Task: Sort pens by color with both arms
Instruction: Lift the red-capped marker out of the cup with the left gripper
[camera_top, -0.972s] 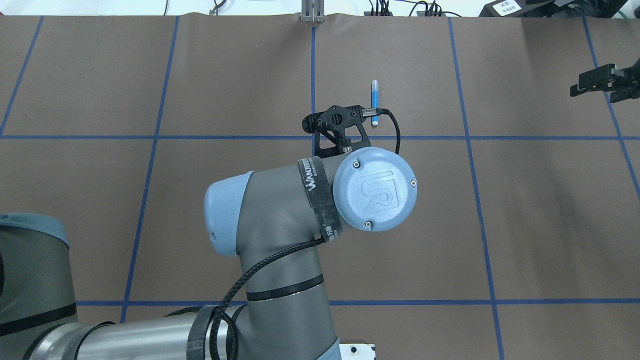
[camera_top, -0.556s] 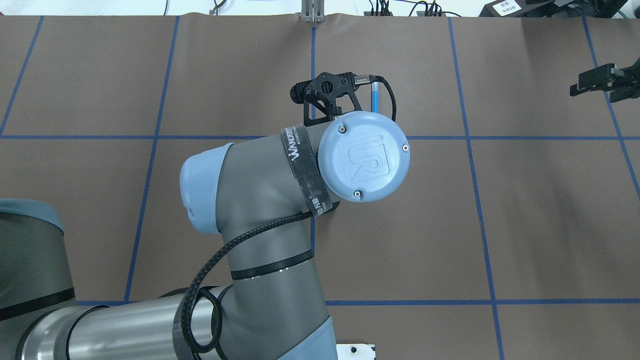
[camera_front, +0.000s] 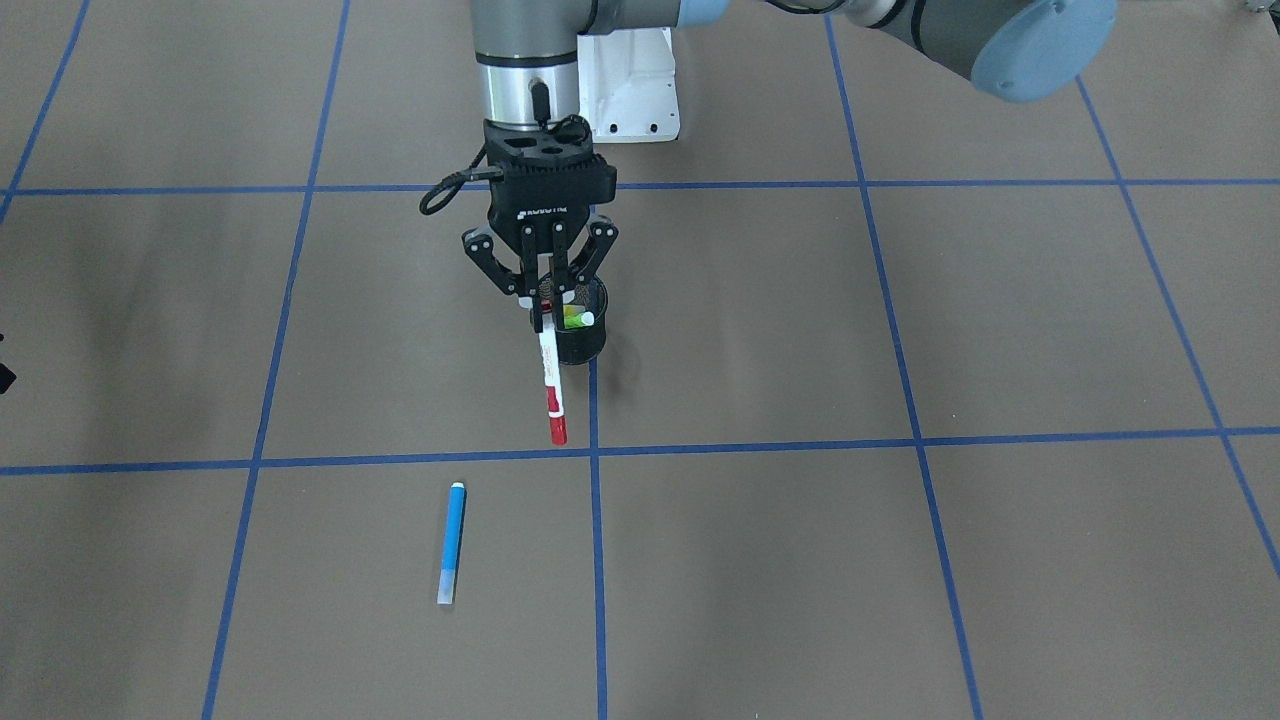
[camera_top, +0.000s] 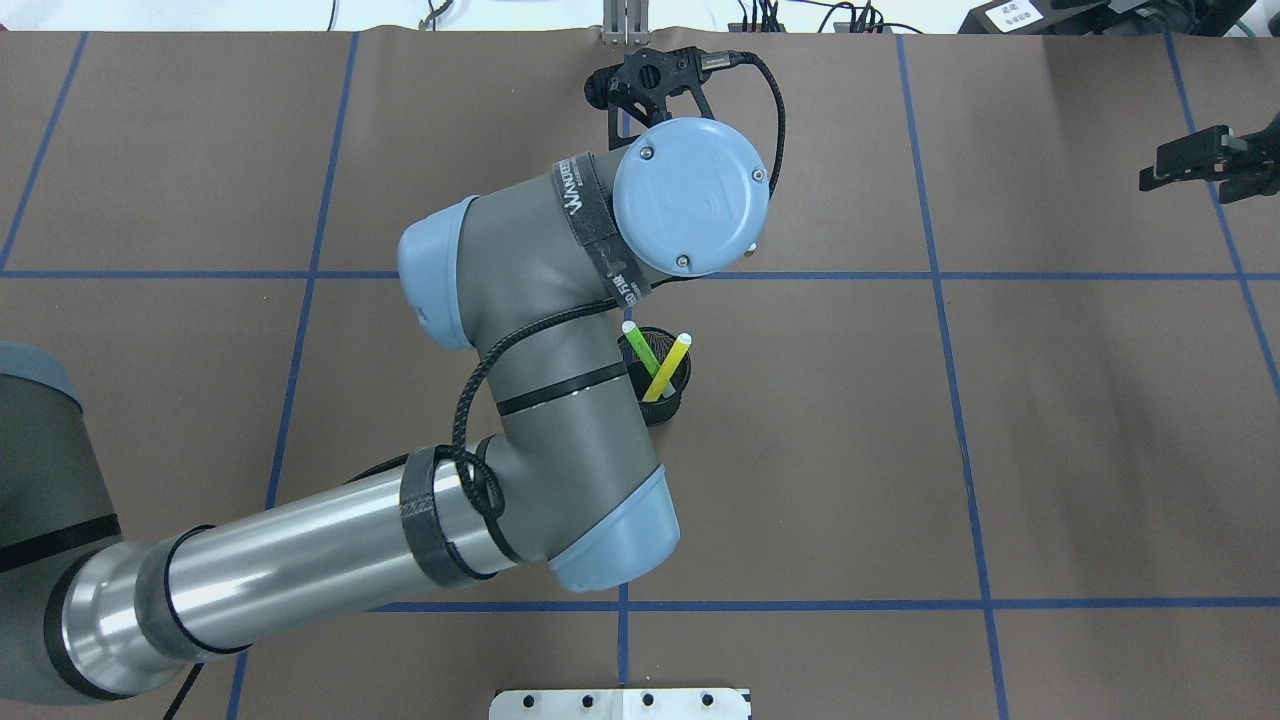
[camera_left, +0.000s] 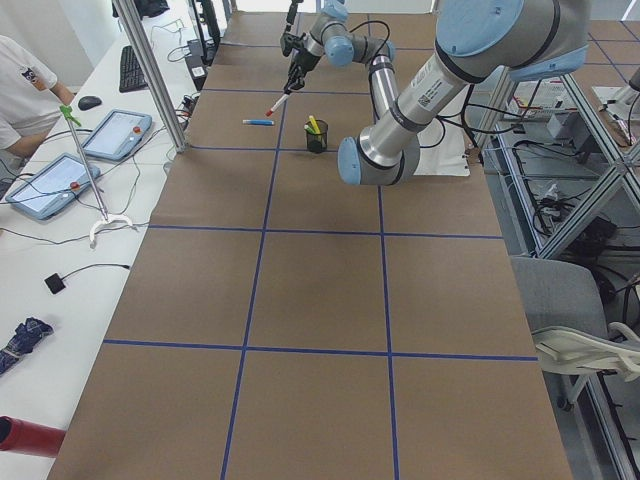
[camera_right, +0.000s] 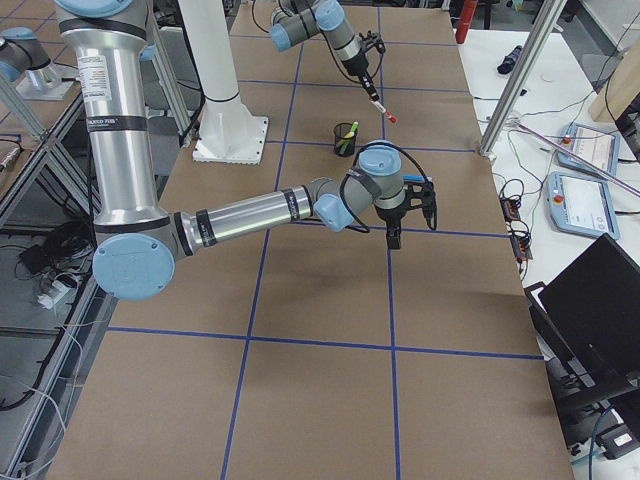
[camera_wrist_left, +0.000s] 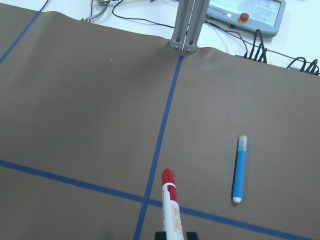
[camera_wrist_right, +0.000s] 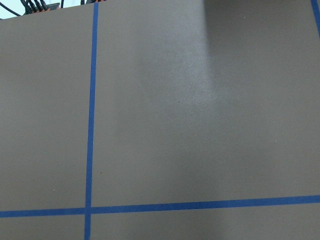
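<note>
My left gripper is going to let go of the red-capped pen on the mat (camera_front: 533, 556) (camera_wrist_left: 195, 148), between the blue pen and the blue tape line.
My left gripper (camera_front: 546, 300) is shut on the white-barrelled pen with the red cap (camera_front: 549, 372) and holds it above the table, red tip slanting down and forward. The pen also shows in the left wrist view (camera_wrist_left: 171, 205). The blue pen (camera_front: 451, 543) lies flat on the mat beyond it, also in the left wrist view (camera_wrist_left: 240, 170). The light green pen (camera_top: 636, 343) and the yellow pen (camera_top: 668, 366) stand in the black mesh cup (camera_top: 672, 398). My right gripper (camera_right: 393, 238) hangs over bare mat far to the right; it is wide open.
The brown mat (camera_top: 1080, 420) carries a grid of blue tape lines. A metal post (camera_wrist_left: 186, 30) stands at the far table edge. The left arm's elbow (camera_top: 560, 470) hangs far to the left of the cup. The white pedestal base (camera_front: 630, 85) is at the robot's side.
My left arm has swung toward the far edge of the table. The mesh cup with the green and yellow pens is now uncovered, and the blue pen is hidden under the wrist in the overhead view.
</note>
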